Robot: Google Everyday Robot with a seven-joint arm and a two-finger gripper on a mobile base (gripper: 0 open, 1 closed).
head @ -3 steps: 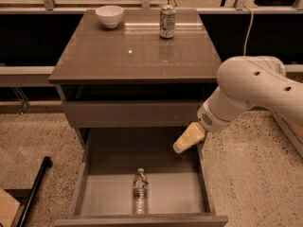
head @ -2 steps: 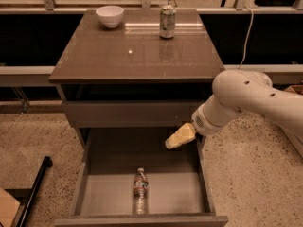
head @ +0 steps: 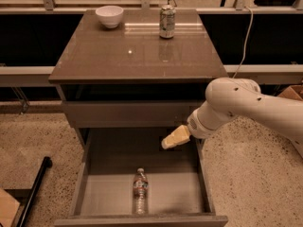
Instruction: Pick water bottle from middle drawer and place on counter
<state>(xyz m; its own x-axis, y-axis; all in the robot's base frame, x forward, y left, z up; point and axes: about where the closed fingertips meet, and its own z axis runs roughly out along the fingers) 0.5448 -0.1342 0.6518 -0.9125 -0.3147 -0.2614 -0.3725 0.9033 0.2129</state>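
Observation:
The robot's gripper should next go to the water bottle's upper part (head: 140, 179), just below the bottle's cap, and close there.
The water bottle (head: 139, 190) lies on its side on the pale floor of the open middle drawer (head: 94, 193), near the drawer's front, cap pointing to the back. My gripper (head: 171, 138), with pale yellowish fingers, hangs over the drawer's back right part, up and to the right of the bottle and apart from it. The white arm comes in from the right. The counter (head: 137, 51) is the glossy grey-brown top of the cabinet.
A white bowl (head: 109, 16) stands at the counter's back left and a silvery drink can (head: 166, 21) at its back middle. A closed drawer front (head: 128, 112) sits above the open drawer. A black pole (head: 33, 193) lies on the speckled floor at left.
My gripper and arm have moved to the left, further over the drawer. The bottle has not moved.

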